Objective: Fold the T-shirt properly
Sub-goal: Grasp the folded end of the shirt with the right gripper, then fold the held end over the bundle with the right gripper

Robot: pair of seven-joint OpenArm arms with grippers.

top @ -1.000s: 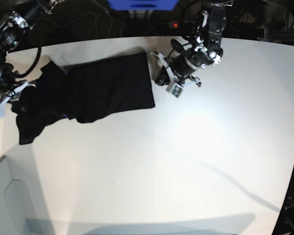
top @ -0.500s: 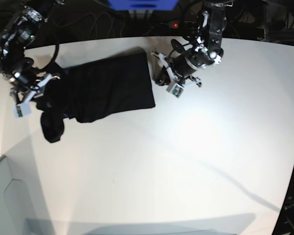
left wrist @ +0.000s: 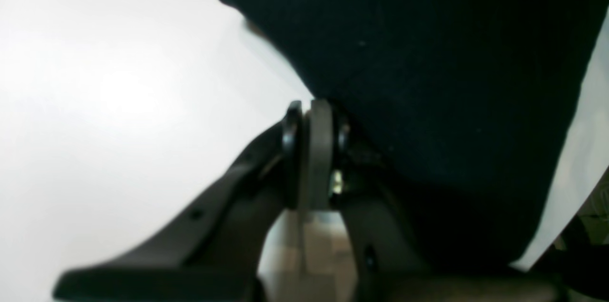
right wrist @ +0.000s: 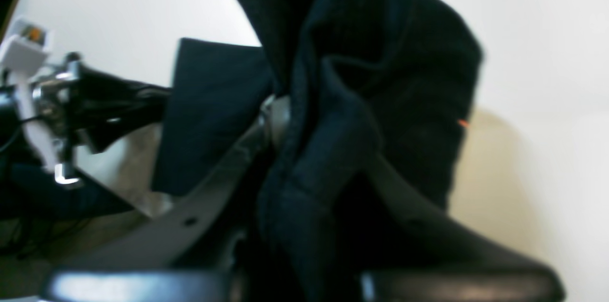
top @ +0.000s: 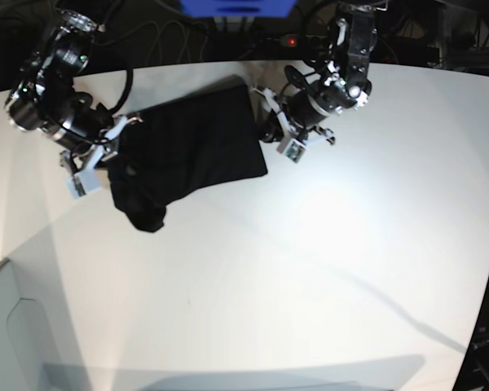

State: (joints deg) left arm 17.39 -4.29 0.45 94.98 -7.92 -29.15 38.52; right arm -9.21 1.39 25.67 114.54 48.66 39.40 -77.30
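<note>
My right gripper needs to let go of the fabric fold on the flat middle of the black T-shirt (top: 182, 149) (right wrist: 228, 111), toward my left gripper.
The black T-shirt (top: 197, 142) lies at the back of the white table (top: 326, 269), with its left part lifted and bunched. My right gripper (top: 114, 151) is at the shirt's left side, shut on a thick fold of fabric. In the right wrist view this T-shirt (right wrist: 418, 78) fold drapes over only the right-hand finger of the right gripper (right wrist: 304, 116). My left gripper (top: 267, 130) sits at the shirt's right edge. In the left wrist view the left gripper (left wrist: 314, 112) is shut, with the T-shirt (left wrist: 452, 54) edge meeting its tips.
Cables and a blue object (top: 236, 6) lie beyond the table's far edge. A grey box (top: 16, 326) stands at the lower left. The other arm (right wrist: 43, 102) shows at the left of the right wrist view.
My right gripper has carried the shirt's left part rightward over the table, bunching it toward the middle. The shirt's right edge shifted slightly. The left arm has stayed put.
</note>
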